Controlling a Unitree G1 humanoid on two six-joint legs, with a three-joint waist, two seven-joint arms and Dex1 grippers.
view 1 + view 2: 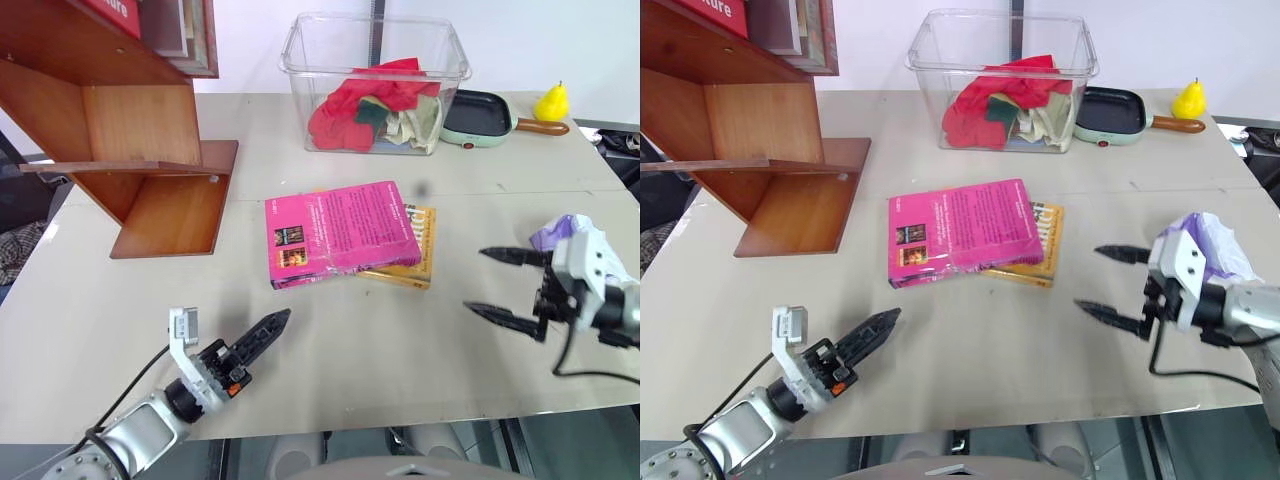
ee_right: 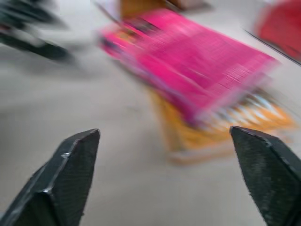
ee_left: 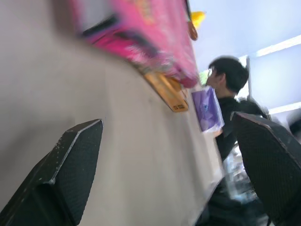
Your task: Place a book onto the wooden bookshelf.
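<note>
The robot's left gripper should close on the magenta-pink book's near corner [image 1: 284, 281] [image 3: 113, 40], at the book's end toward the wooden bookshelf.
The magenta-pink book [image 1: 338, 233] lies flat in the middle of the table, resting partly on a yellow-orange book [image 1: 412, 262]. The wooden bookshelf [image 1: 130, 130] stands at the far left, its slanted boards reaching down to the tabletop. My left gripper [image 1: 270, 328] hovers low over the near left of the table and points toward the book; the left wrist view shows its fingers [image 3: 70, 165] spread wide with nothing between them. To the right of the book, my right gripper [image 1: 476, 280] is open and empty, a hand's width from it.
A clear plastic bin [image 1: 375, 85] of red and pale cloths stands at the back. Beside it are a green pan [image 1: 478, 115] and a yellow pear [image 1: 551, 102]. A purple-white packet [image 1: 570, 235] lies by my right wrist. A person [image 3: 230, 80] is beyond the table's right side.
</note>
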